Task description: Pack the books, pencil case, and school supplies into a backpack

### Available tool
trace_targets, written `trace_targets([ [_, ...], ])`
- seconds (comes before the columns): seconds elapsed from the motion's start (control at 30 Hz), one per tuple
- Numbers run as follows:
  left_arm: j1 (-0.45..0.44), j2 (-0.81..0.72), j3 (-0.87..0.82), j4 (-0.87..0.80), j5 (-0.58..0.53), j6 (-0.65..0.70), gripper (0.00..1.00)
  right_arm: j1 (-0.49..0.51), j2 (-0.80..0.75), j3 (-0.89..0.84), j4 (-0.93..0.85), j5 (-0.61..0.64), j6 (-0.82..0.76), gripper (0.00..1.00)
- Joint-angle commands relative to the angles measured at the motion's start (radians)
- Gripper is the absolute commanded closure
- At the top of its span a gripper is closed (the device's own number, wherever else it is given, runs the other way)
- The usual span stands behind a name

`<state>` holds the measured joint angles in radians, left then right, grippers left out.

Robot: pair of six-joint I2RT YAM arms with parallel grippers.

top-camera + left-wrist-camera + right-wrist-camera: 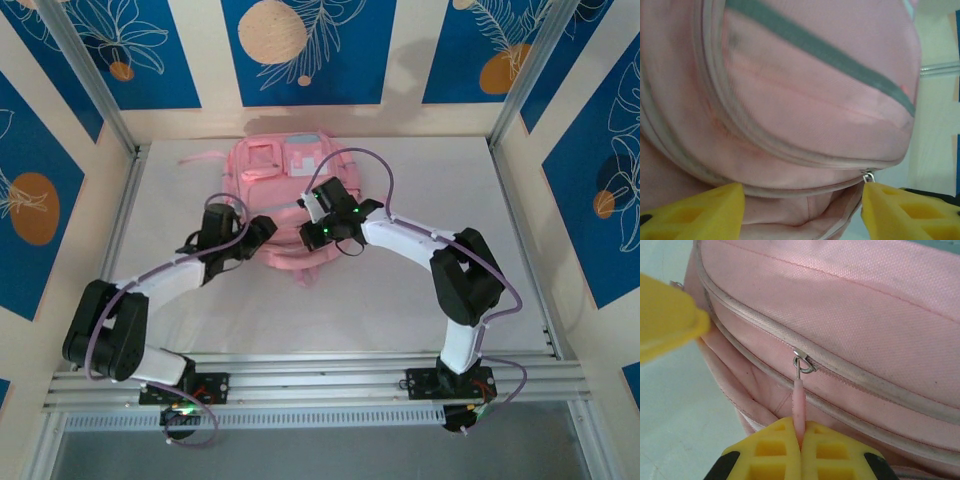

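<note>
The zipper pull sits halfway along its track and the backpack's near edge lies loose, so the robot's left gripper needs to pinch that edge [802,191] while the right gripper pulls.
The pink backpack [280,170] lies flat at the back middle of the table, front pockets up. My right gripper [801,432] is shut on the pink zipper pull [799,395], which hangs from a metal slider [804,361] on the pale zipper track. In the top view this gripper [316,208] sits over the bag's near right part. My left gripper [802,212] is open, its yellow fingers [700,215] wide apart astride the bag's near edge [805,200], beside a slider [868,176]. From above it [264,230] touches the bag's near left side. Books, pencil case and supplies are out of view.
White tabletop [400,290] surrounds the bag. A pink strap [200,160] trails left of it. Metal frame posts [100,90] stand at the back corners, and a rail [320,375] runs along the near edge. The left gripper's yellow finger [665,320] shows close by in the right wrist view.
</note>
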<state>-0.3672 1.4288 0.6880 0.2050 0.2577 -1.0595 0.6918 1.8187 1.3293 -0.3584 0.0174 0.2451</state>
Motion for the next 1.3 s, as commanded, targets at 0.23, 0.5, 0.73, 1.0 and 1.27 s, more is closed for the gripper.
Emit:
trace_targets([
  [0.23,-0.042,0.16,0.054,0.252,-0.176,-0.216,0.38,0.003,-0.038,-0.071,-0.047,0.062,-0.174,1.0],
  [0.5,-0.016,0.198,0.024,0.256,-0.173,-0.197,1.0,-0.117,-0.114,-0.194,0.042,0.061,-0.424,1.0],
  [0.73,-0.016,0.112,-0.011,0.172,-0.158,-0.144,1.0,-0.274,-0.107,-0.197,0.023,0.037,-0.625,1.0],
  [1.0,-0.019,0.087,-0.012,0.121,-0.068,-0.107,1.0,-0.402,0.03,-0.022,0.087,0.054,-0.678,1.0],
  [1.27,-0.03,0.093,-0.033,0.131,-0.018,-0.102,1.0,-0.41,0.188,0.268,-0.016,-0.015,-0.615,1.0],
])
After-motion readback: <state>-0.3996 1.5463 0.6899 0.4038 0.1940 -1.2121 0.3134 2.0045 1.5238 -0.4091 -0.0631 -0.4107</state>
